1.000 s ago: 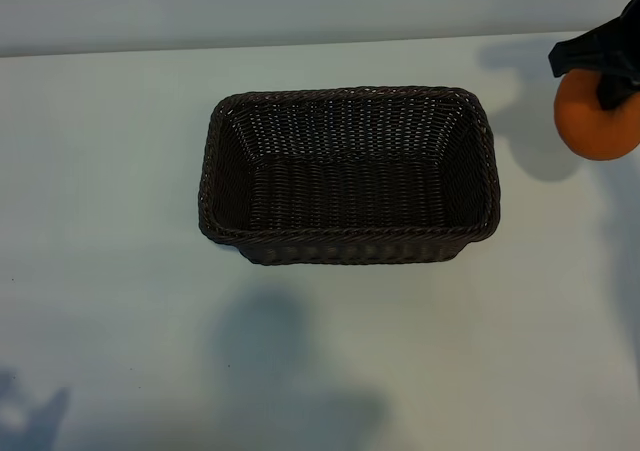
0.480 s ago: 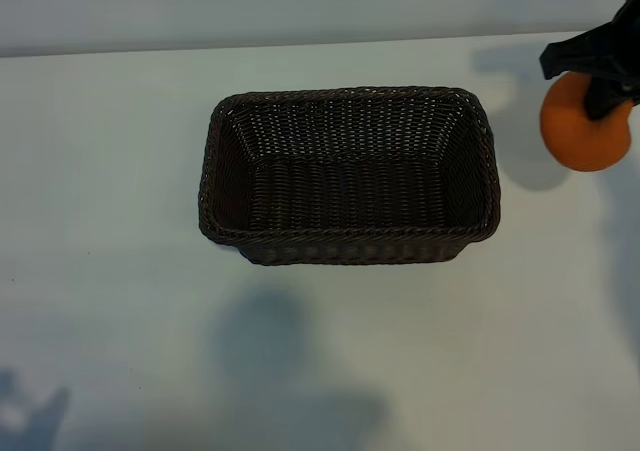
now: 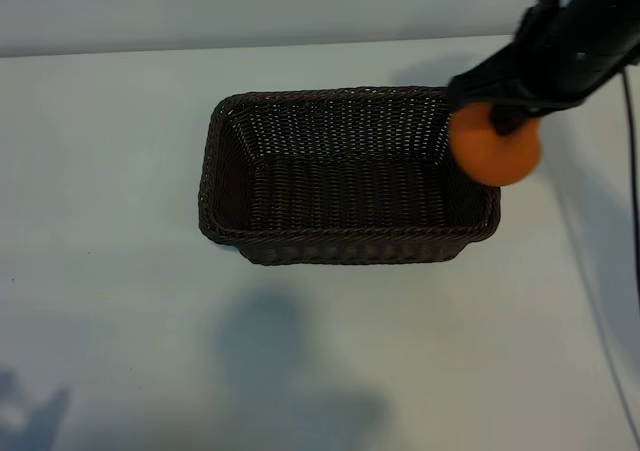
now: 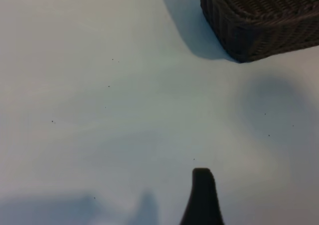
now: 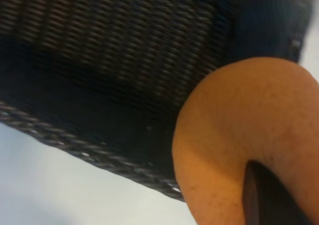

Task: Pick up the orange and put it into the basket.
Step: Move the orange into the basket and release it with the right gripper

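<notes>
Next, I let go of the orange with my right gripper on the basket's woven bottom (image 3: 388, 197) (image 5: 109, 55), against the inside of the basket's front side. The orange still hangs above the basket's rim.
The orange (image 3: 496, 151) hangs in the air over the right end of the dark brown wicker basket (image 3: 300, 96), just above its right rim. My right gripper (image 3: 503, 114) is shut on it from above. In the right wrist view the orange (image 5: 239, 135) fills the near side with one dark finger (image 5: 271, 197) pressed on it, and the basket's woven inside (image 5: 99, 60) lies below. Of my left gripper only one dark finger (image 4: 202, 197) shows, over bare table, with a corner of the basket (image 4: 259, 20) farther off. The left gripper stands open and holds nothing.
The basket stands in the middle of a pale table (image 3: 110, 221). The table's back edge meets a light wall (image 3: 250, 11). Soft shadows (image 3: 290, 371) fall on the table in front of the basket. A cable (image 3: 630, 171) runs down along the right side.
My right gripper has carried the orange leftward, from beyond the basket's right side to above its right end. The basket has not moved.
</notes>
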Available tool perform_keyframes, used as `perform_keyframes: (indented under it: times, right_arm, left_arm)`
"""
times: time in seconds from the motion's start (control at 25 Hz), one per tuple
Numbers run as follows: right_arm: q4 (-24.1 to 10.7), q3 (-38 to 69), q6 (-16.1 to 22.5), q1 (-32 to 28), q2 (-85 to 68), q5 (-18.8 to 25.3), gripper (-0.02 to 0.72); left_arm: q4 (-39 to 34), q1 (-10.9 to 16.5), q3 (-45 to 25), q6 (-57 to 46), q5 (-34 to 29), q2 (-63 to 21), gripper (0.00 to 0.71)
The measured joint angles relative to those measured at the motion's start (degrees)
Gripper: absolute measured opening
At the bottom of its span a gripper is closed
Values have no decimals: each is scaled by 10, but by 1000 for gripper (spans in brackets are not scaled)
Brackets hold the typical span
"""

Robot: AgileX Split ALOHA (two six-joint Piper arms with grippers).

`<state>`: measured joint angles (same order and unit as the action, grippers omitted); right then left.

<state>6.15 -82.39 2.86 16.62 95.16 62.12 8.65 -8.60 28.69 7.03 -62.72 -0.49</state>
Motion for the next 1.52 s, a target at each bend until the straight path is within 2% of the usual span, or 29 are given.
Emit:
perform_keyframes:
  times: [0.28,0.52,0.96,1.4,1.52]
  right_arm:
    - [0,-69,20,51,49,7,74]
    - [0,-90,21,83,107,1,74]
    - [-5,-90,21,86,216,-34,73]
    - [-5,-90,21,86,231,-53,75]
    - [-5,-90,21,86,231,-55,102]
  left_arm:
    - [0,0,0,0,0,0,564]
    - [0,0,0,0,0,0,564]
    - [0,0,0,0,0,0,564]
    - [0,0,0,0,0,0,564]
    - [0,0,0,0,0,0,564]
